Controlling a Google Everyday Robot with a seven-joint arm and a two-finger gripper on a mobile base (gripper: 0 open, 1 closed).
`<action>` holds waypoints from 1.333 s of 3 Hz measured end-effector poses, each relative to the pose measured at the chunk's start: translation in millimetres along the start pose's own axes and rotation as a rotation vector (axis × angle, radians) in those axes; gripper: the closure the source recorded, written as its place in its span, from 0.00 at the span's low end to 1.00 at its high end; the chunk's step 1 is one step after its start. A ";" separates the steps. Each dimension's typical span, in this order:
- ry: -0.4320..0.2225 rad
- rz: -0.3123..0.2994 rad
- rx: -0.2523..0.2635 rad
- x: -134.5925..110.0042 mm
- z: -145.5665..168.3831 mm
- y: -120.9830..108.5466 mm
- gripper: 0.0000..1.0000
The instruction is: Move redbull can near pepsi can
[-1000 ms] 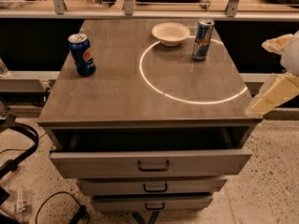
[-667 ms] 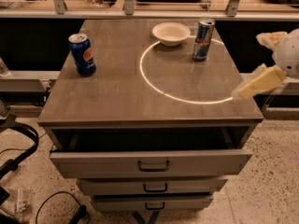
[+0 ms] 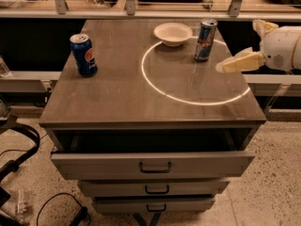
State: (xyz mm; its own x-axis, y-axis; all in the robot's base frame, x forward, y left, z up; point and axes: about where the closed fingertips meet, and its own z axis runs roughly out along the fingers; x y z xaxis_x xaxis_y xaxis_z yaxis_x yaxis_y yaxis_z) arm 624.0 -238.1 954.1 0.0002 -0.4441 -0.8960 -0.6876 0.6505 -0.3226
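Next, my gripper moves next to the redbull can that stands beside the white bowl, and then closes around the can's middle (image 3: 205,40).
The redbull can (image 3: 205,40), slim, blue and silver, stands upright at the back right of the cabinet top (image 3: 141,102), just right of a white bowl. The pepsi can (image 3: 84,54), wider and dark blue with a round logo, stands upright near the back left edge. My gripper (image 3: 241,44) reaches in from the right edge, a short way right of the redbull can and apart from it. Its cream fingers (image 3: 241,62) are spread open and hold nothing.
A white bowl (image 3: 172,33) sits at the back between the cans. A bright ring of light (image 3: 188,98) lies on the right half of the top. The top drawer (image 3: 153,163) stands pulled out. Cables (image 3: 19,145) lie on the floor at the left.
My gripper has moved left from beyond the right front corner toward the redbull can. The cans and the bowl have not moved.
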 end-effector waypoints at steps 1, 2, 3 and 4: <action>0.002 -0.001 0.003 -0.3 -0.8 -0.6 0.00; -0.030 0.035 0.007 2.3 11.6 -0.1 0.00; -0.133 0.120 -0.006 1.7 54.1 -8.8 0.00; -0.216 0.206 -0.029 8.7 106.8 -26.7 0.00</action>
State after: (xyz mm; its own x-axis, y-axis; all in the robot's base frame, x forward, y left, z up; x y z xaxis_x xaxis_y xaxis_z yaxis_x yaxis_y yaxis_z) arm 719.9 -193.6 922.3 0.0109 -0.1617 -0.9868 -0.7099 0.6937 -0.1215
